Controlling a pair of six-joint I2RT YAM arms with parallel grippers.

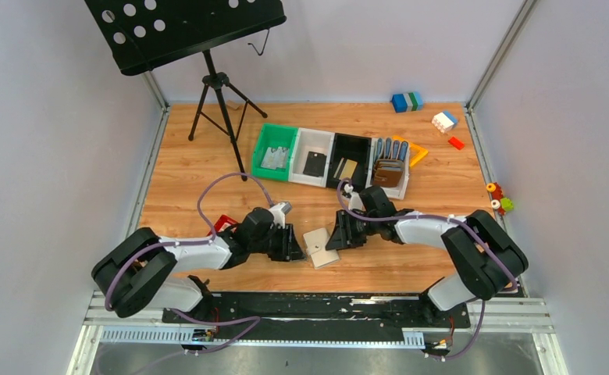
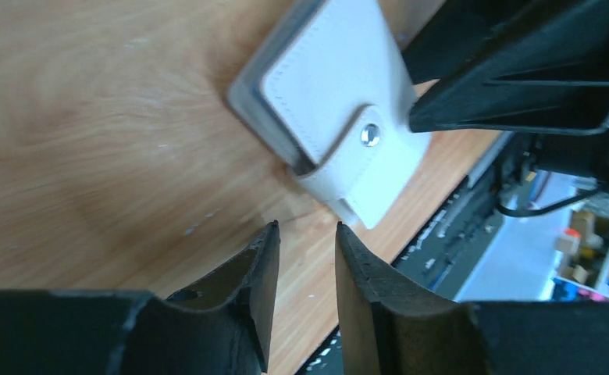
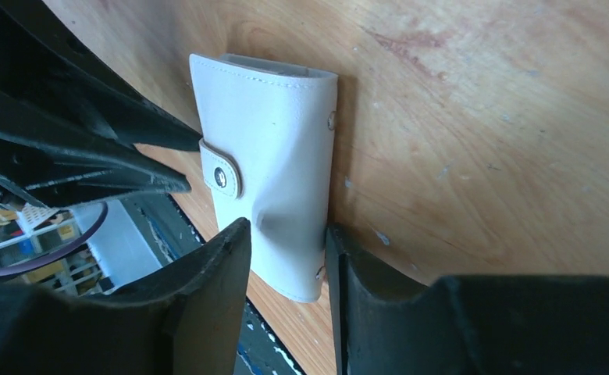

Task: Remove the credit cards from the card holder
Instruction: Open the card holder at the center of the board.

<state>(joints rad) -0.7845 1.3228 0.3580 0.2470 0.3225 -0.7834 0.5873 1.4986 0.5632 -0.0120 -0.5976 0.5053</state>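
Note:
I can see my right gripper's fingers on either side of the flat card holder's spine, so next I should close them and pinch both covers at the spine (image 3: 327, 176) before I open the tab.
The card holder (image 1: 321, 248), a pale grey-beige wallet, lies folded on the table near the front edge, its tab snapped over the snap button (image 2: 370, 134). My right gripper (image 3: 284, 228) is still partly open around the spine side of the card holder (image 3: 270, 156), one finger denting its cover and the other against its spine. My left gripper (image 2: 307, 226) is open and holds nothing, its tips just short of the tab (image 2: 364, 195). No credit cards show at the closed holder. A gold-tan card (image 1: 347, 168) lies in the black bin.
A row of bins stands behind the arms: green (image 1: 276, 151), white (image 1: 314, 156), black (image 1: 350, 152), and one with brown wallets (image 1: 388, 172). A music stand's tripod (image 1: 219, 109) is at the back left. Toy bricks (image 1: 407, 101) lie at the back right.

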